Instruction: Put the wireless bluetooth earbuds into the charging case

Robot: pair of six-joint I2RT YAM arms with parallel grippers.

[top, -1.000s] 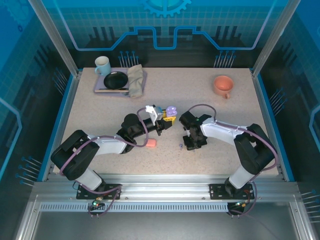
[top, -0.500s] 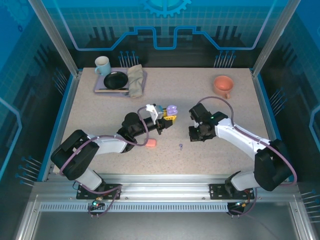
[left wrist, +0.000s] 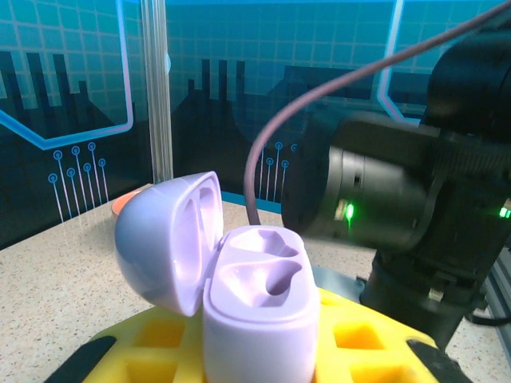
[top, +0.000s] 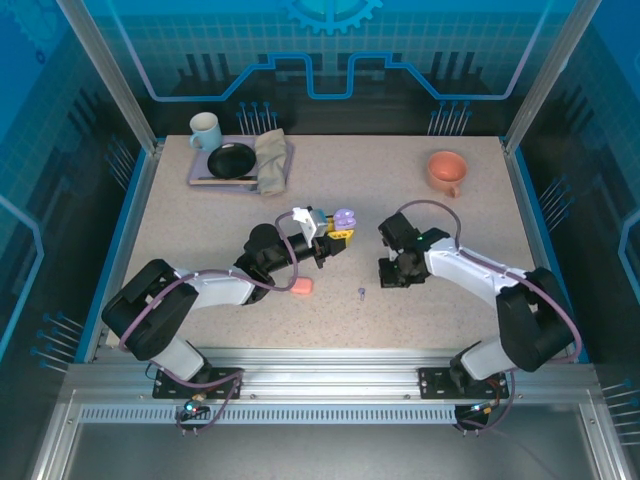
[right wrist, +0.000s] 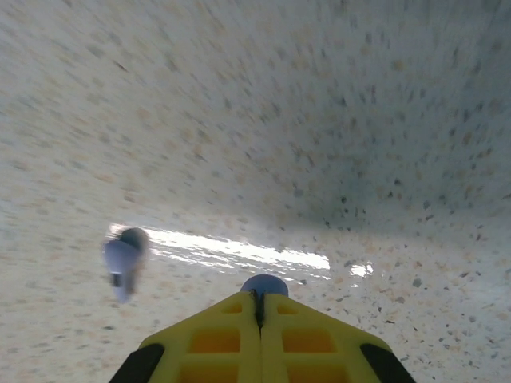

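I hold the lilac earbud's stem in my right gripper, round head poking out, so I should first set it down, then take the head (right wrist: 265, 284).
An open lilac charging case (left wrist: 259, 311) stands upright between the yellow fingers of my left gripper (left wrist: 259, 347), which is shut on it. Its lid (left wrist: 164, 239) hangs back to the left and both sockets are empty. From above, the case (top: 344, 219) sits mid-table in the left gripper (top: 339, 236). My right gripper (right wrist: 259, 302) is shut, and the round head of a lilac earbud (right wrist: 264, 284) pokes out at its tips. A second lilac earbud (right wrist: 123, 257) lies blurred on the table to its left. From above, that earbud (top: 361, 293) lies left of the right gripper (top: 394, 273).
A salmon-pink case (top: 300, 287) lies on the table under the left forearm. At the back left a tray (top: 200, 175) holds a black plate (top: 232, 160) and a folded cloth (top: 272, 160), with a pale mug (top: 205, 130) beside them. An orange cup (top: 445, 172) stands back right.
My right gripper has pulled up and away to the right from the spot beside the loose earbud, and its jaws have closed. The left arm and the case have not moved.
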